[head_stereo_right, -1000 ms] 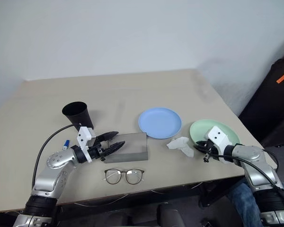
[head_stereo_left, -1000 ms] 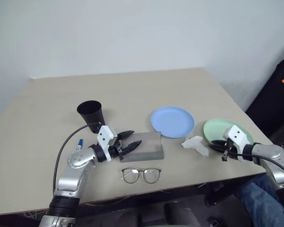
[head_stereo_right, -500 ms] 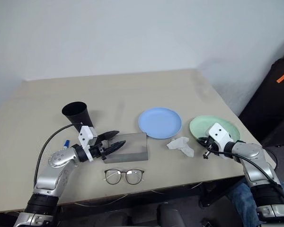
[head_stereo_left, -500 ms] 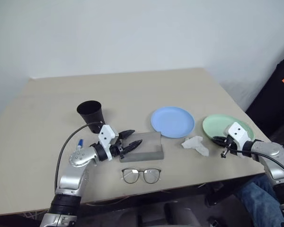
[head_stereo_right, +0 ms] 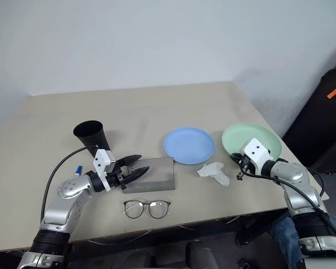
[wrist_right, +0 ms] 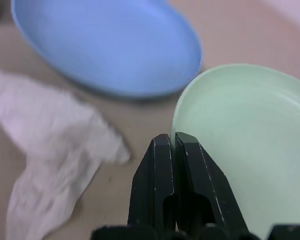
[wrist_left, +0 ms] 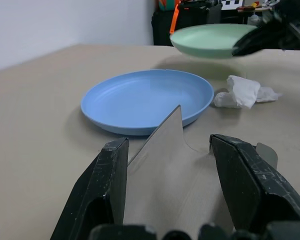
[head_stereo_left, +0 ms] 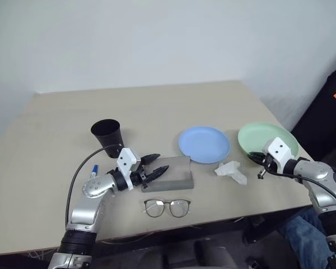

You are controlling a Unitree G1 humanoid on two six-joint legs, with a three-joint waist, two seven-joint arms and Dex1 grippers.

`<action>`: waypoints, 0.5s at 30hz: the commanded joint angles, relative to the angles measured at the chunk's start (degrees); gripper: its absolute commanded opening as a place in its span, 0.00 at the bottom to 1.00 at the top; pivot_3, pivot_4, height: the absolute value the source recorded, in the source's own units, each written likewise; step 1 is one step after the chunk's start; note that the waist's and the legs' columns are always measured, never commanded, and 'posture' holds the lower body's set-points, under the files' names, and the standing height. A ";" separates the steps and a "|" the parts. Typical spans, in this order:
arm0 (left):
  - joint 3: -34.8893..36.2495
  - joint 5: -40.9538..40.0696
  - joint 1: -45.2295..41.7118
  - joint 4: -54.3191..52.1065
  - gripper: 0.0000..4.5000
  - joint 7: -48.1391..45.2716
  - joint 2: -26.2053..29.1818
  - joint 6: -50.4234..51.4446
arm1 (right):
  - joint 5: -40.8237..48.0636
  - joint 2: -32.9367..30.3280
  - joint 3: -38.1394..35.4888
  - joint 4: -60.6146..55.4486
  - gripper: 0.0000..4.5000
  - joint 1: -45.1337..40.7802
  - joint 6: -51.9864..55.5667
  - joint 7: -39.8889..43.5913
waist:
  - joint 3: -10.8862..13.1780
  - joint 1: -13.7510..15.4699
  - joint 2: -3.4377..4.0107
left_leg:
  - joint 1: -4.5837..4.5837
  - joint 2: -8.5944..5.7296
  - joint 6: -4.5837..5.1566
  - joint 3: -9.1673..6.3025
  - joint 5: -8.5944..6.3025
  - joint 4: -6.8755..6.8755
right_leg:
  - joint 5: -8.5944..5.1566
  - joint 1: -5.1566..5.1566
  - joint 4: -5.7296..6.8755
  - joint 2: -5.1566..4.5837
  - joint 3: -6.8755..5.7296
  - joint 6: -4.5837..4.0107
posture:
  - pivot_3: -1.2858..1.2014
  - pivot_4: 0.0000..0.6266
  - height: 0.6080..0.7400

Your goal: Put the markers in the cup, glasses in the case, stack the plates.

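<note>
Next, I set the mint green plate down squarely on top of the light blue plate [head_stereo_left: 204, 144] [wrist_right: 112, 42] with my right gripper.
My right gripper [head_stereo_left: 256, 158] is shut on the near rim of the mint green plate [head_stereo_left: 267, 138] and holds it tilted just above the table, right of the light blue plate [head_stereo_left: 204, 144]. The right wrist view shows the shut fingers [wrist_right: 162, 165] at the green plate's [wrist_right: 250, 135] edge. My left gripper [head_stereo_left: 157, 164] is open, level, its fingers straddling the left end of the grey case [head_stereo_left: 171, 175]. The glasses [head_stereo_left: 167, 207] lie in front of the case. The black cup [head_stereo_left: 107, 136] stands upright behind my left arm. A blue-capped marker [head_stereo_left: 93, 170] lies partly hidden beside that arm.
A crumpled white tissue [head_stereo_left: 231, 171] lies between the blue plate and my right gripper. The table's right edge [head_stereo_left: 302, 151] runs close under the green plate. A black bag [head_stereo_left: 330, 106] stands beyond it, and a person's jeans-clad leg [head_stereo_left: 302, 241] is below the front right corner.
My right gripper closed on the green plate's rim and raised it off the table, a little farther from me. The left arm stayed still.
</note>
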 commanded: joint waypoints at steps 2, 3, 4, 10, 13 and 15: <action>0.84 -0.07 -2.08 -0.09 0.60 -0.09 0.37 -1.14 | 2.58 -0.46 0.13 -4.34 0.00 -2.84 -1.73 5.45 | 0.00 0.02 0.01 | -0.01 0.00 0.00 -0.01 0.00 0.00 | 0.00 -0.01 0.00 0.00 0.00 0.00 | 0.52 0.00 1.00; 0.89 -0.09 -2.27 0.16 0.60 -0.15 0.41 -1.19 | 2.87 -0.39 0.58 -4.62 0.00 -3.19 -1.71 6.65 | 0.00 0.02 0.01 | -0.01 0.00 0.00 -0.02 0.00 0.00 | 0.00 -0.01 0.00 0.00 0.00 0.00 | 0.52 0.00 1.00; 0.95 -0.10 -2.51 0.42 0.60 -0.21 0.46 -1.23 | 3.28 -0.17 1.56 -5.06 0.00 -4.04 -1.50 8.61 | 0.00 0.02 0.01 | -0.01 0.00 0.00 -0.02 0.00 0.00 | 0.00 -0.01 0.00 0.00 0.00 0.00 | 0.52 0.00 1.00; 0.72 0.07 -4.39 2.00 0.60 -0.60 0.47 -1.60 | 2.33 4.23 8.10 -1.85 0.00 -12.47 -2.25 15.72 | 0.00 -0.29 0.01 | 0.08 0.03 0.03 0.06 0.02 0.02 | 0.00 0.00 0.12 0.03 0.03 0.00 | 0.52 0.00 1.00; 0.61 0.11 -4.91 2.18 0.60 -0.57 0.35 -1.64 | 1.11 7.11 10.27 3.30 0.00 -16.31 -4.04 16.69 | 0.00 -0.03 0.01 | 0.33 0.01 0.06 0.00 0.04 0.02 | 0.00 0.04 0.15 0.03 0.01 0.00 | 0.52 0.00 1.00; 0.54 0.13 -4.79 1.72 0.60 -0.39 0.26 -1.57 | 0.21 9.56 11.79 8.24 0.00 -19.24 -5.58 17.40 | -0.01 -0.03 0.01 | 0.33 0.00 0.06 0.02 0.04 0.01 | 0.00 0.04 0.14 0.02 0.02 0.00 | 0.52 0.00 1.00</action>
